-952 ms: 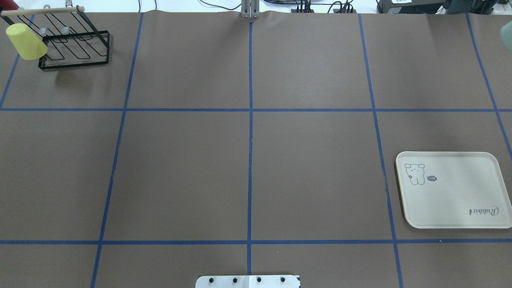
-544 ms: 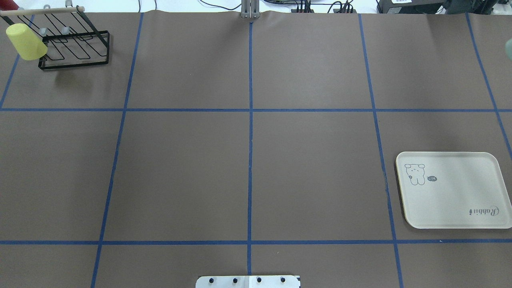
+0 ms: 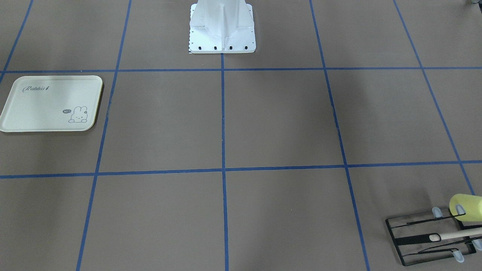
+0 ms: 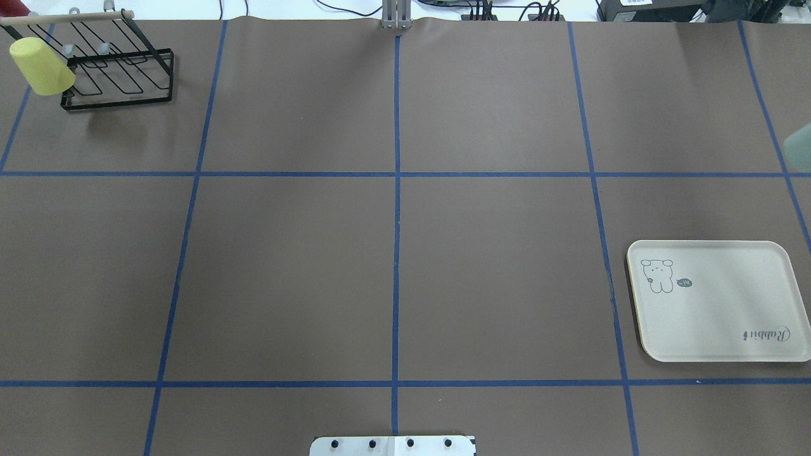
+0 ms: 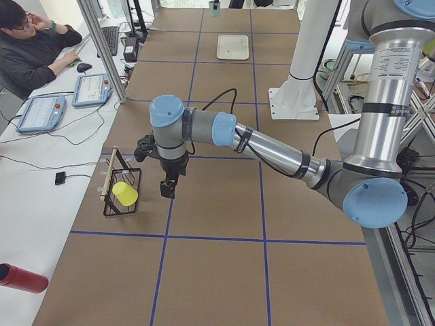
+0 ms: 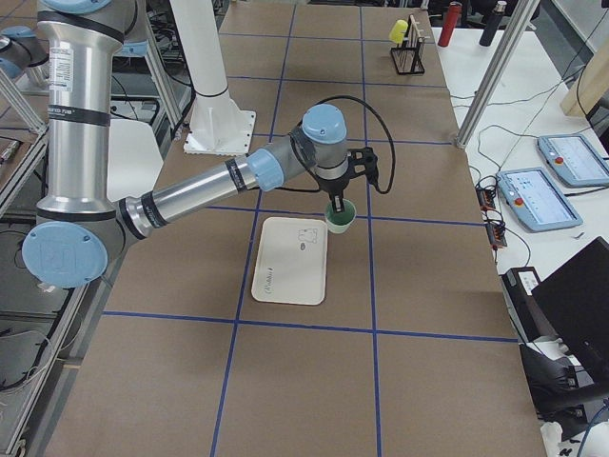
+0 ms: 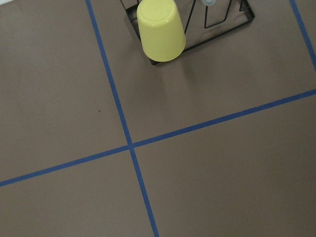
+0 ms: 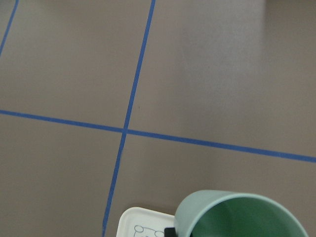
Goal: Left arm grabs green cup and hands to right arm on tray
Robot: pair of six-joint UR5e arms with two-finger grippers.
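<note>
Next, I bring the green cup to the cream tray (image 3: 50,104) beside the rabbit's speech bubble and let go of it there with my right gripper.
The pale green cup (image 8: 242,217) hangs upright, mouth up, close under the right wrist camera, with a black finger (image 8: 169,231) at its rim. In the exterior right view my right gripper (image 6: 335,207) holds the green cup (image 6: 340,218) by the rim above the table, just past a corner of the cream tray (image 6: 290,267). Only the cup's edge (image 4: 799,149) shows overhead, beyond the tray (image 4: 716,316). My left gripper (image 5: 166,187) hangs above the table beside the wire rack (image 5: 112,183). I cannot tell whether it is open or shut.
A pale yellow cup (image 4: 41,66) sits upside down on the black wire rack (image 4: 120,82) at the far left corner; it also shows in the left wrist view (image 7: 160,29). Blue tape lines cross the brown table. An operator (image 5: 34,47) sits by the table's far side.
At the overhead view's right edge the green cup has moved from the far side of the table toward the tray. The rack, yellow cup and tray have not moved.
</note>
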